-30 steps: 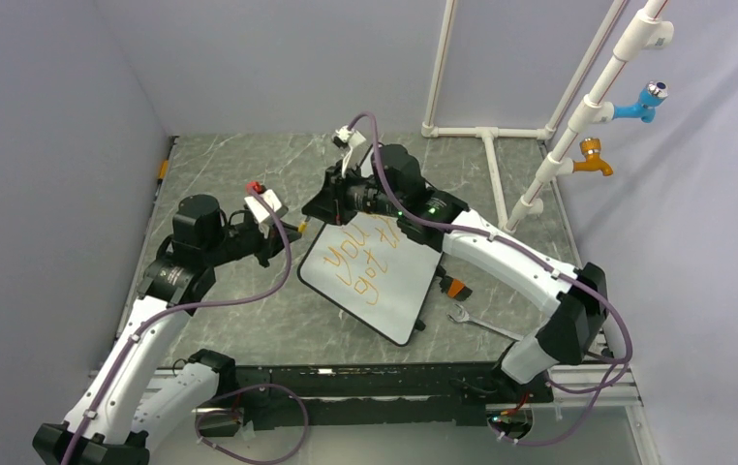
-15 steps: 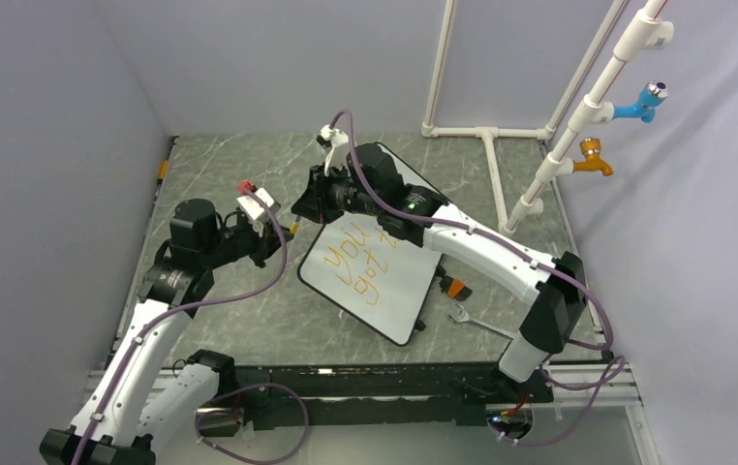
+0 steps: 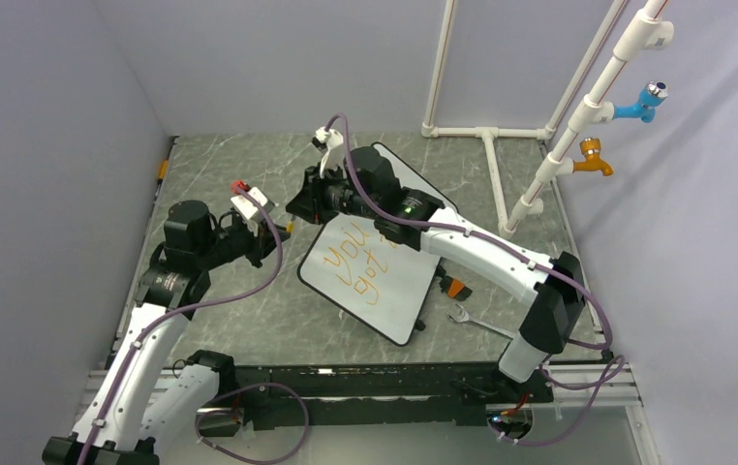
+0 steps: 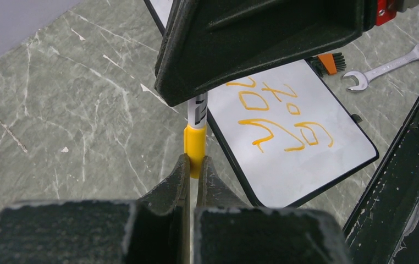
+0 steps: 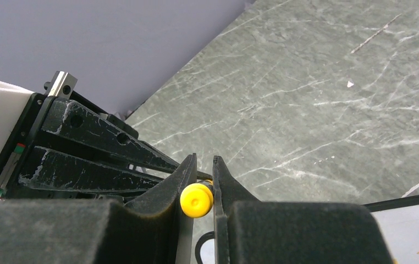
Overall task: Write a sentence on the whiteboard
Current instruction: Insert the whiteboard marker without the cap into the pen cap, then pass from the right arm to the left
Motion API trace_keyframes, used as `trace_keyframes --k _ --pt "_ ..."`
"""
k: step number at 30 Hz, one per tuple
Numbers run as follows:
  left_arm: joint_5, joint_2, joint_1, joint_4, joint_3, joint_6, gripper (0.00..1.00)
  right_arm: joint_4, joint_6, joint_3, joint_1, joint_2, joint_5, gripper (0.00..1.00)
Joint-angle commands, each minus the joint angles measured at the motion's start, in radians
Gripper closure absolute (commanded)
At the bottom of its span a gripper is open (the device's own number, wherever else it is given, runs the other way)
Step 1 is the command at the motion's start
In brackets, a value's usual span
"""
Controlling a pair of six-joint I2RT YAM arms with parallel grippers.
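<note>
My left gripper is gripping just the end of the yellow cap, so it should open and take the cap (image 4: 195, 141) deeper before it sets the marker down.
The whiteboard (image 3: 396, 302) lies tilted at the table's centre, with the sentence (image 3: 353, 262) on it in two lines of orange letters. My right arm hides the right end of the sentence. Both grippers meet just off the board's upper left corner. A marker with a white barrel (image 4: 197, 113) runs between them. My left gripper (image 4: 195, 163) is shut on its yellow cap (image 4: 194, 142). My right gripper (image 5: 203, 166) is shut on the barrel, whose yellow end (image 5: 196, 200) faces the right wrist camera. The left wrist view shows the whiteboard (image 4: 312, 162) and the sentence (image 4: 276, 118) beyond the right gripper's body.
A wrench (image 3: 476, 322) and a small orange and black brush (image 3: 452, 287) lie by the board's right edge. White pipes (image 3: 496, 165) with a blue tap (image 3: 641, 105) and an orange tap (image 3: 593, 160) stand at the back right. Grey walls enclose the table.
My right gripper has shifted slightly left and still meets the left gripper. The left gripper has drifted slightly left with the marker's cap.
</note>
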Motion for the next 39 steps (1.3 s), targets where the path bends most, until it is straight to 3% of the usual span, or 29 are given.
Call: trace_keyframes --k 1,5,10,23,27,28,29,30,35,39 --pt "0.160 -0.039 -0.016 0.262 0.043 -0.002 1.00 -0.134 -0.024 -0.002 0.065 0.054 -0.033 1.00" --pt "0.161 -0.053 -0.016 0.253 0.027 0.013 0.84 -0.180 -0.060 0.051 0.057 0.055 0.021 1.00" --pt "0.165 -0.051 -0.016 0.233 0.026 0.026 0.74 -0.189 -0.065 0.077 0.043 0.045 0.018 1.00" --pt "0.130 -0.065 -0.016 0.206 0.019 0.044 0.63 -0.199 -0.076 0.117 0.027 0.037 0.051 1.00" --pt "0.107 -0.079 -0.016 0.202 0.011 0.050 0.43 -0.206 -0.085 0.143 -0.004 0.032 0.072 1.00" --pt "0.104 -0.083 -0.016 0.200 0.011 0.050 0.31 -0.206 -0.086 0.151 -0.013 0.031 0.069 1.00" --pt "0.101 -0.084 -0.016 0.198 0.010 0.050 0.10 -0.206 -0.087 0.156 -0.021 0.029 0.066 1.00" --pt "0.099 -0.086 -0.016 0.199 0.009 0.052 0.02 -0.206 -0.088 0.162 -0.030 0.028 0.064 1.00" --pt "0.095 -0.084 -0.016 0.194 0.009 0.056 0.01 -0.214 -0.092 0.191 -0.047 0.021 0.053 1.00" --pt "0.092 -0.078 -0.016 0.200 0.010 0.054 0.06 -0.204 -0.087 0.186 -0.047 0.009 0.008 1.00"
